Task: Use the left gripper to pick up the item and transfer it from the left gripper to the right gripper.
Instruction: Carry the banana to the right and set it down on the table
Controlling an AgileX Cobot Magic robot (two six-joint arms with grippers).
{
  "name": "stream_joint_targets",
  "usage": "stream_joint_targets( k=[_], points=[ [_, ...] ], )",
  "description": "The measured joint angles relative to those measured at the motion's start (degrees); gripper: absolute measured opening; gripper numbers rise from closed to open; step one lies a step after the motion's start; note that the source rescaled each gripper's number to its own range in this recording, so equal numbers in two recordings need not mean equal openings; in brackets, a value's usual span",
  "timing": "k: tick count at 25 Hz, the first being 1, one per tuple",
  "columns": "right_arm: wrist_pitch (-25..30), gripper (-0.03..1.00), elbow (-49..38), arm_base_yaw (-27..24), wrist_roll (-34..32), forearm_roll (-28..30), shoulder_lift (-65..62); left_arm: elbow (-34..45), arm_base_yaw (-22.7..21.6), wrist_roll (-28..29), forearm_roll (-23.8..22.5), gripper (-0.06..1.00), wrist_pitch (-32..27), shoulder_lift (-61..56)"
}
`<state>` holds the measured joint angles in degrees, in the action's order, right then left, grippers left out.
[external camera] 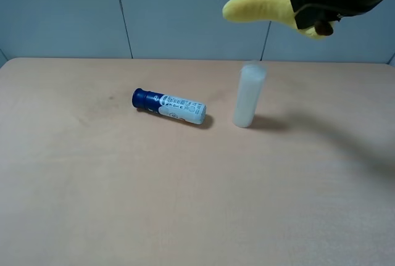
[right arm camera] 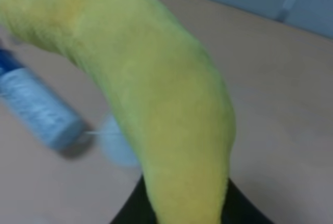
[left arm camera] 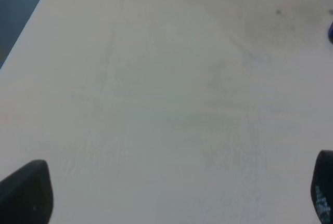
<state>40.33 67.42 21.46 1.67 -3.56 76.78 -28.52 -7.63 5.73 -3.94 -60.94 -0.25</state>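
The robot's right gripper needs to release the yellow banana on the tan table (external camera: 308, 130) next to the translucent white cylinder, away from the bottle.
The yellow banana (external camera: 259, 4) hangs high above the table's far right, its dark stem tip beside the right gripper (external camera: 316, 14), which is shut on that end. In the right wrist view the banana (right arm camera: 166, 104) fills the picture, and the black jaws of the right gripper (right arm camera: 182, 218) clamp its base. The left gripper (left arm camera: 174, 193) is out of the exterior view. In the left wrist view its two black fingertips (left arm camera: 26, 193) stand wide apart over bare table, holding nothing.
A white bottle with a dark blue cap (external camera: 170, 107) lies on its side on the tan table (external camera: 185, 204). An upright translucent white cylinder (external camera: 249, 95) stands to its right. Both show blurred below the banana: the bottle (right arm camera: 36, 109) and the cylinder (right arm camera: 117, 141).
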Motion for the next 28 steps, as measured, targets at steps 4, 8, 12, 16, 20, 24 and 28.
stream_joint_targets(
  k=[4,8,12,16,20,24,28],
  points=[
    [-0.6,0.03,0.1,-6.9,2.8,-0.6,3.6,0.0,0.0,0.0,0.0,1.00,0.0,0.0],
    [-2.0,0.03,0.1,-13.1,5.2,-3.8,8.9,0.0,0.0,0.0,0.0,1.00,0.0,0.0],
    [-3.5,0.03,0.1,-17.7,6.7,-7.0,13.8,0.0,0.0,0.0,0.0,1.00,0.0,0.0],
    [-7.2,0.03,-2.8,-19.4,7.4,-9.3,15.4,0.0,0.0,0.0,0.0,1.00,0.0,0.0],
    [-13.5,0.03,-10.2,-19.4,7.7,-11.9,15.1,0.0,0.0,0.0,0.0,1.00,0.0,0.0],
    [-20.4,0.03,-18.0,-19.4,7.7,-13.9,15.0,0.0,0.0,0.0,0.0,1.00,0.0,0.0],
    [-27.2,0.03,-24.4,-19.4,7.7,-15.7,15.0,0.0,0.0,0.0,0.0,1.00,0.0,0.0]
  ],
)
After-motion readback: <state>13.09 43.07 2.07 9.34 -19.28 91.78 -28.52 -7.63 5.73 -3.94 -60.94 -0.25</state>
